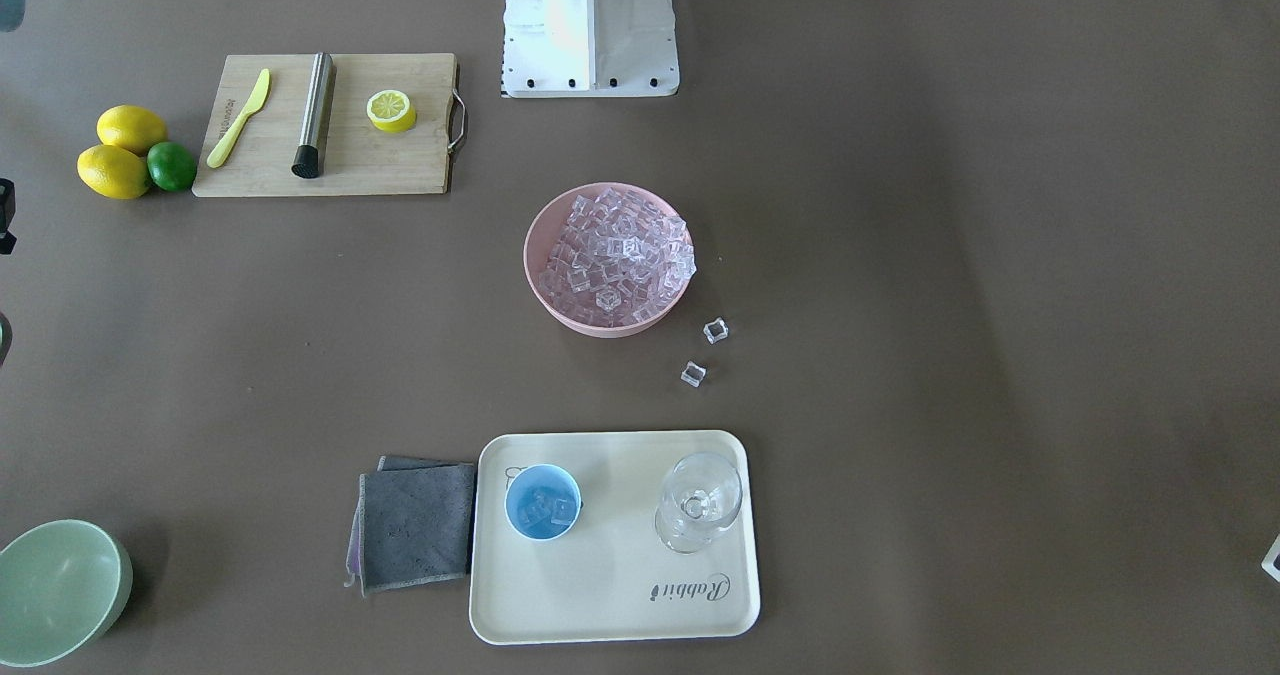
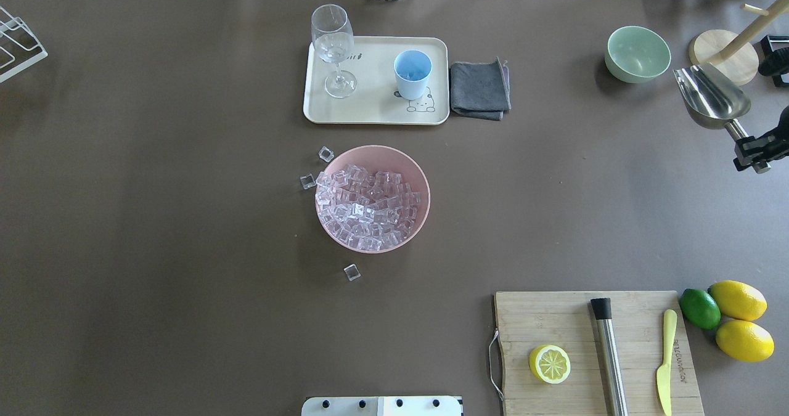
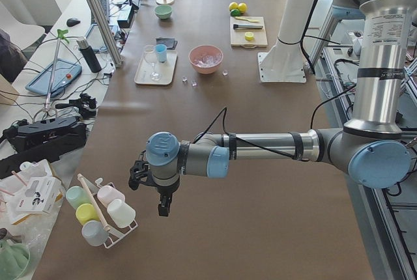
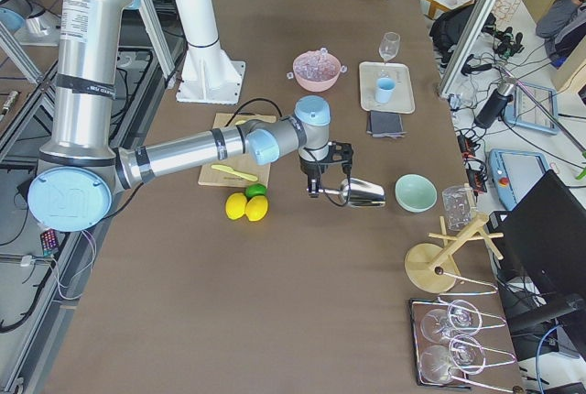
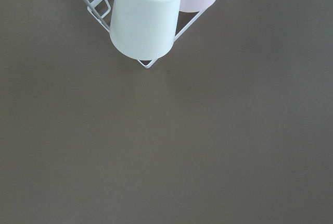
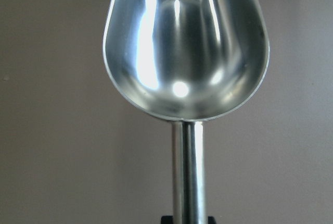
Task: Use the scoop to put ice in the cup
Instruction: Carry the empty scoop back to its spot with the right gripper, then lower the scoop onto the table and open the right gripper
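Next, I release the steel scoop, now held near the green bowl, with my right gripper on the bare table (image 1: 31, 359) between the green bowl and the lemons.
The ice (image 1: 615, 255) fills a pink bowl (image 1: 531, 273) at mid-table, and loose cubes (image 1: 716, 330) lie on the table beside it. The light-blue cup (image 1: 542, 502) stands on a cream tray (image 1: 620, 595) and holds a few cubes. My right gripper (image 2: 753, 152) is shut on the rod handle of the steel scoop (image 2: 712, 98), far to the right of the bowl, near the green bowl. In the right wrist view the scoop (image 6: 187, 52) is empty. My left gripper (image 3: 161, 208) hangs over the table's far left end. I cannot tell whether it is open or shut.
A stemmed glass (image 1: 698, 503) shares the tray, and a grey cloth (image 1: 415, 525) lies beside it. A pale green bowl (image 2: 638, 52) and a wooden stand (image 2: 724, 49) are near the scoop. A cutting board (image 2: 573, 323) carries a steel cylinder, knife and lemon half. A mug rack (image 5: 145, 15) sits under my left wrist.
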Robot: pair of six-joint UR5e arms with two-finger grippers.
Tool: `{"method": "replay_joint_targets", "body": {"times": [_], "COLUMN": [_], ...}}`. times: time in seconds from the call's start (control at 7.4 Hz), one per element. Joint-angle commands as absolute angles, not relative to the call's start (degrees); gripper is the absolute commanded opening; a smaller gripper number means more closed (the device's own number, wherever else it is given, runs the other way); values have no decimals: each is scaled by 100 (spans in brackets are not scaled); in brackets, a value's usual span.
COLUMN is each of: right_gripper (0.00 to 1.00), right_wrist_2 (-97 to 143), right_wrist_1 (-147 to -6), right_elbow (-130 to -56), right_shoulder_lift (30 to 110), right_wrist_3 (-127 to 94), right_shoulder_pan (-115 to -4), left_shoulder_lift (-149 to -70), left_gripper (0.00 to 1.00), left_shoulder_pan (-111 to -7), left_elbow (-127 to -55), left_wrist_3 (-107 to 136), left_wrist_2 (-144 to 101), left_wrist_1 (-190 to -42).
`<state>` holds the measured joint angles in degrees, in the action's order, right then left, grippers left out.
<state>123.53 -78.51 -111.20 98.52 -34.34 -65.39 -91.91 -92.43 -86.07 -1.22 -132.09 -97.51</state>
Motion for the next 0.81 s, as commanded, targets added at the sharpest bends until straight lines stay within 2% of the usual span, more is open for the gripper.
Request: {"method": "replay_joint_targets", "body": {"times": [0.0, 0.68], "right_gripper": [0, 0], "right_wrist_2": [12585, 12762], "right_wrist_1": [-6358, -6337], "right_elbow": [-10172, -9906], "right_shoulder_lift": [10046, 9984], "right_wrist_3": [-3849, -3841], "right_shoulder_pan": [-6522, -6170], "left_shoulder_lift": [-9193, -9211], "left_gripper": [99, 99], "left_shoulder_pan": [-9237, -9211], "left_elbow": [-8613, -8596], "left_wrist_3": [-123, -123], "left_wrist_2": [-13219, -13210], "left_wrist_1": [-9756, -9747]}}
